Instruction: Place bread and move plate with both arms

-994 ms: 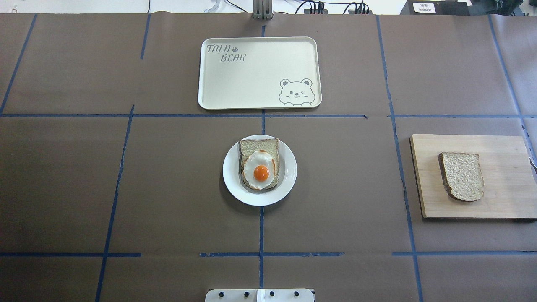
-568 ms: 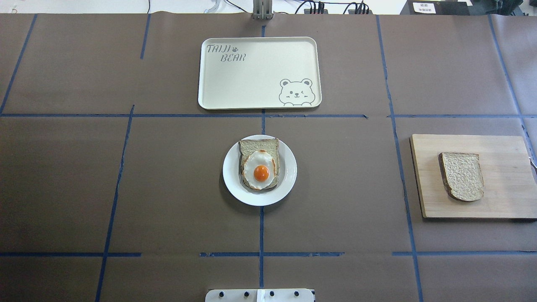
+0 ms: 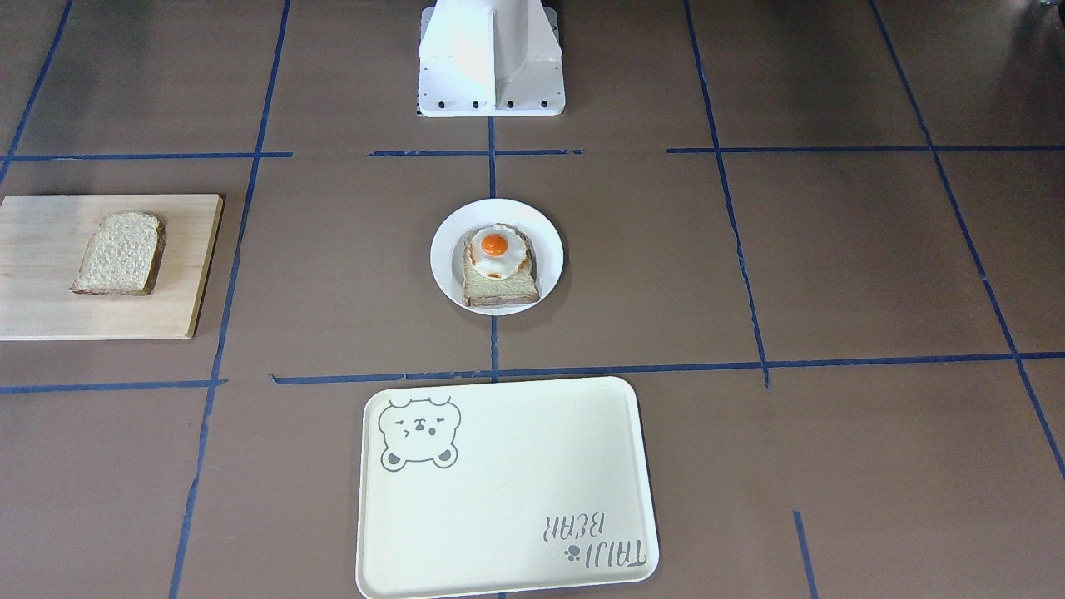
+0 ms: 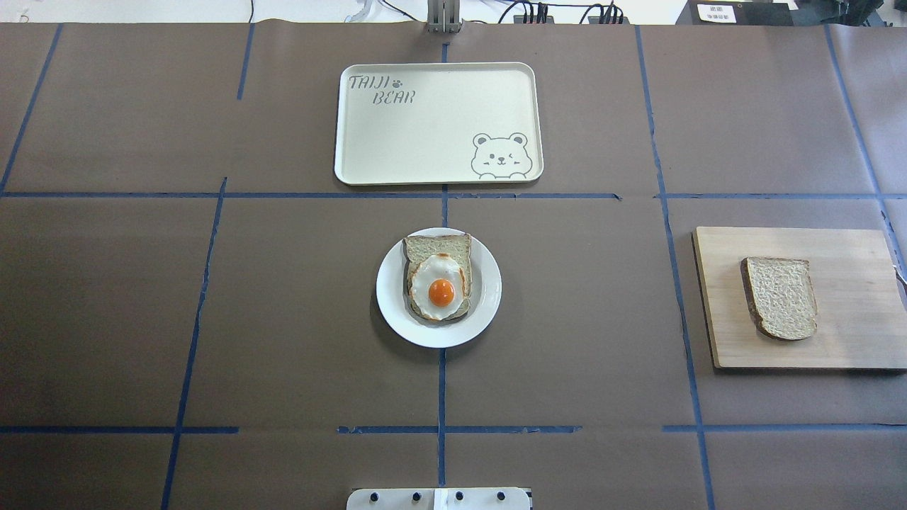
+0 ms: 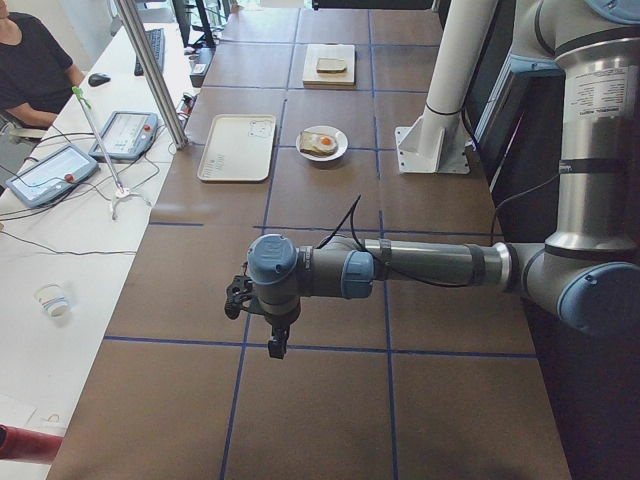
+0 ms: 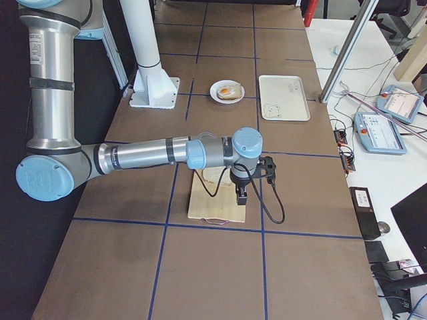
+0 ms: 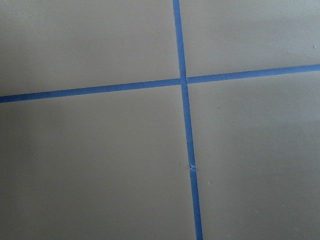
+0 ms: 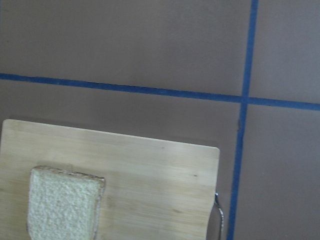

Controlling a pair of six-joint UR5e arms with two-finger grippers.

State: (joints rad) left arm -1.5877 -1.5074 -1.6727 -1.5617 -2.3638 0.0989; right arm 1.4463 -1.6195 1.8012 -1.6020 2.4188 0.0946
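Note:
Next, my right gripper should go to the bread slice on the cutting board and close on the middle of its edge (image 3: pixel 93 249) (image 8: pixel 99 212) farthest from the plate.
The bare bread slice (image 4: pixel 779 297) lies on a wooden cutting board (image 4: pixel 850 333) at the table's right; it also shows in the right wrist view (image 8: pixel 65 205). The white plate (image 4: pixel 393 312) sits at the table's centre and holds a toast slice topped with a fried egg (image 4: pixel 439 283). My left gripper (image 5: pixel 273 345) hangs over bare table far to the left of the plate. My right gripper (image 6: pixel 241 195) hangs over the cutting board's outer end, near the bread. Both show only in the side views, so I cannot tell whether they are open or shut.
A cream rectangular tray with a bear drawing (image 4: pixel 425 134) lies beyond the plate, at the far side. Blue tape lines cross the brown table. The foot of a white post (image 3: pixel 491 58) stands at the near edge. Operator desks with devices (image 5: pixel 60 170) line the far side.

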